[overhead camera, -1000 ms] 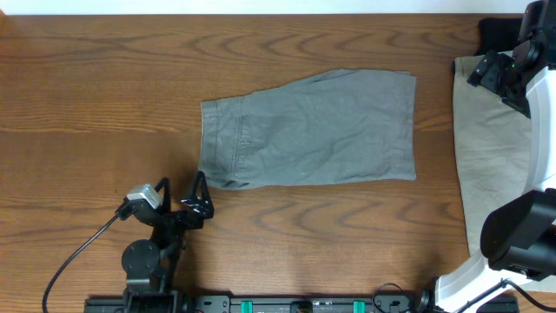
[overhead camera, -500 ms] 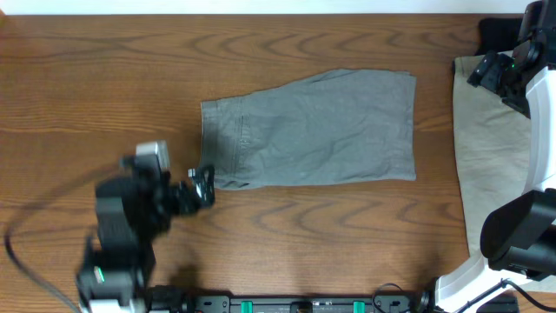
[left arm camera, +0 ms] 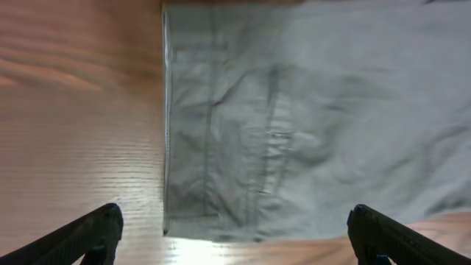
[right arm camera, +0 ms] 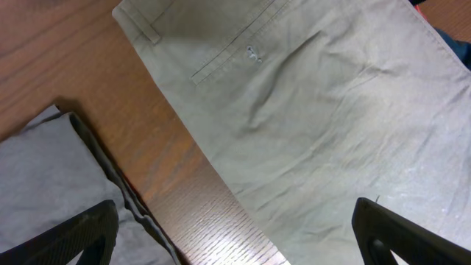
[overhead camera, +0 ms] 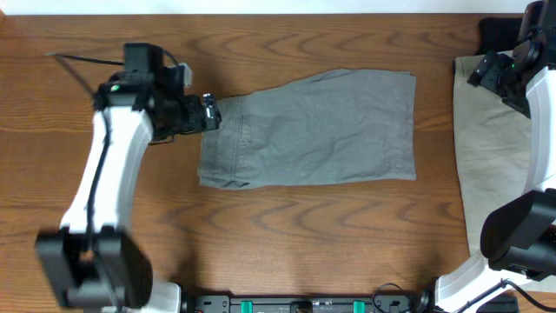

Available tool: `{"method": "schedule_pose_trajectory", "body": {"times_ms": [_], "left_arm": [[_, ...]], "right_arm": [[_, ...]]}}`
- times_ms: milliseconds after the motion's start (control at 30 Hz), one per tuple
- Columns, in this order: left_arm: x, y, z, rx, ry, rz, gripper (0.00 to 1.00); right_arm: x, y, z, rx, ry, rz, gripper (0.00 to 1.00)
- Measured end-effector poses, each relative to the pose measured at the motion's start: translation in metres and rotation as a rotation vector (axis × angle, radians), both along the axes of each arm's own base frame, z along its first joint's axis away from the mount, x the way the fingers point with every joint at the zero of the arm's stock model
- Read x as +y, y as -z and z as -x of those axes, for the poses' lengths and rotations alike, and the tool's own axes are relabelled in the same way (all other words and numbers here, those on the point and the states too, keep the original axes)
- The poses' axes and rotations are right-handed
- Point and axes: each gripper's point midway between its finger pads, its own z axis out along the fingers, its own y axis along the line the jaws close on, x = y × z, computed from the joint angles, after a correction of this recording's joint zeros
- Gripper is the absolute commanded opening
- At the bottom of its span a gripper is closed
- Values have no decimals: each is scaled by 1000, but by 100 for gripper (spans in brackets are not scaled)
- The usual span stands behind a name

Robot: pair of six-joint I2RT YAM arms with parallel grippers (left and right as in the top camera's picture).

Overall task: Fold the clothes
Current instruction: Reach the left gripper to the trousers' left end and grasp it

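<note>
I need to close my left gripper on the middle of the grey shorts' waistband [overhead camera: 221, 149] [left arm camera: 206, 147], between the waistband's two corners.
The grey shorts [overhead camera: 313, 130] lie folded flat in the middle of the table, waistband to the left. My left gripper [overhead camera: 208, 113] is open at the upper left corner of the waistband, well above the cloth. The left wrist view shows the grey shorts [left arm camera: 309, 118] with waistband and pocket seam, and the open left gripper [left arm camera: 235, 239] near the cloth's edge. The beige-khaki shorts [overhead camera: 491, 156] lie at the right edge. My right gripper [overhead camera: 486, 71] hovers open over their top. In the right wrist view the beige shorts [right arm camera: 324, 110] show a buttoned pocket between the open right gripper [right arm camera: 235, 235] fingers.
A dark object [overhead camera: 497, 33] sits at the back right corner beside the right arm. The grey shorts' hem [right arm camera: 44, 184] shows at the lower left of the right wrist view. Bare wooden table [overhead camera: 87, 200] lies left and in front.
My left arm has swung up from the front left of the table to the upper left corner of the grey shorts. The right arm and both shorts have not moved.
</note>
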Motion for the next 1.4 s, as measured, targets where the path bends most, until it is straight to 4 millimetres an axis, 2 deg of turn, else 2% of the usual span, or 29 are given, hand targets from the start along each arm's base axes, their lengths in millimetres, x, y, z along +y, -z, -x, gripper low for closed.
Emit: {"method": "schedule_pose_trajectory", "body": {"times_ms": [167,333,567,800,967,1100,1167,1233,1400], "left_arm": [[0,53,1,148,3,0,98],[0,87,3,236,3,0,98],[2,104,-1,247,25,-4,98],[15,126,1,294,9,1,98],[10,125,-2,284,11,40,98],[-2,124,-4,272,31,115,85],[-8,124,-4,270,48,149,84],[-13,124,-3,272,58,178,76],[-24,128,0,289,79,228,42]], "right_arm": [[0,0,0,0,0,0,99],[0,0,0,0,0,0,99],[0,0,0,0,0,0,99],[0,0,0,0,0,0,99],[0,0,0,0,0,0,99],[0,0,0,0,0,0,99],[0,0,0,0,0,0,99],[0,0,0,0,0,0,99],[0,0,0,0,0,0,99]]}}
